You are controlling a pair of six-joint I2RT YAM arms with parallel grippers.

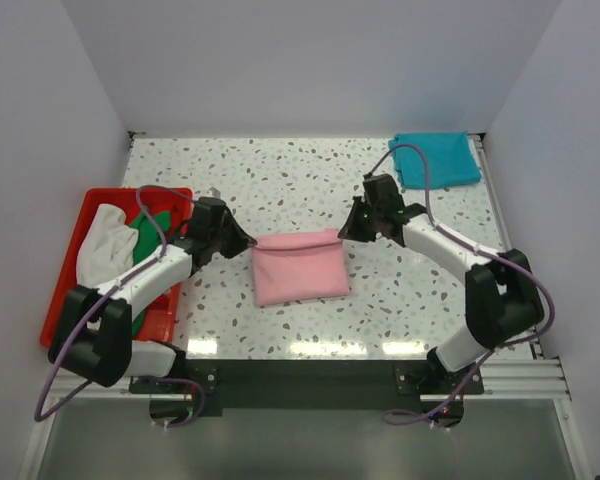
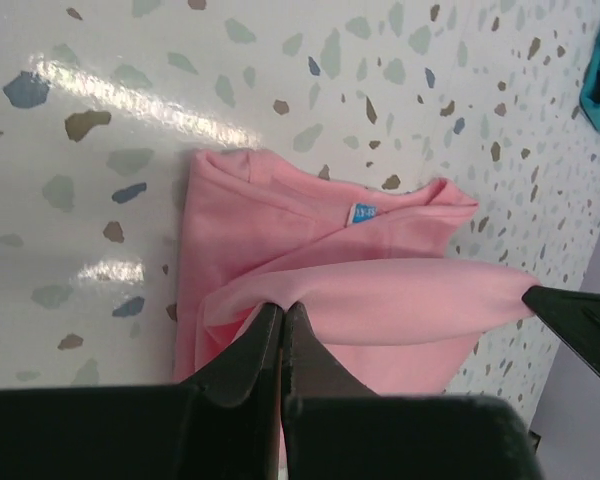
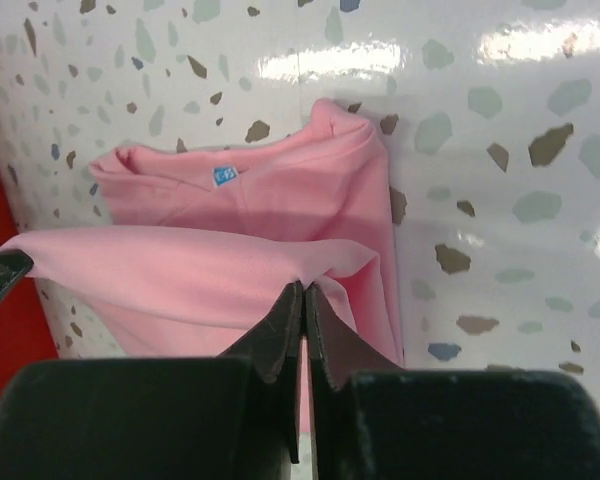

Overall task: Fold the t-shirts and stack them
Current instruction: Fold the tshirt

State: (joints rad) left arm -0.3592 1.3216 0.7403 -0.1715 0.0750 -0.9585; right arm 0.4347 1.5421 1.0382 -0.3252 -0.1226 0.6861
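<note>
My left gripper needs to lay the pink t-shirt's top layer over the collar, as it stops short of it, and then let go of the t-shirt.
The light pink t-shirt [image 1: 300,265] lies part-folded mid-table. My left gripper [image 1: 250,241] is shut on its far left corner and my right gripper [image 1: 343,235] is shut on its far right corner. Both hold the top layer's edge stretched between them a little above the rest. In the left wrist view [image 2: 283,306] the fingertips pinch pink cloth [image 2: 380,290]. The right wrist view [image 3: 306,287] shows the same on the other corner [image 3: 210,265]. A folded teal t-shirt [image 1: 435,158] lies at the far right. A white t-shirt [image 1: 105,243] and a green t-shirt [image 1: 143,232] lie in the red tray [image 1: 90,200].
The red tray stands at the table's left edge beside the left arm. White walls close the table on the left, far and right sides. The speckled tabletop [image 1: 280,175] stretches behind the pink shirt.
</note>
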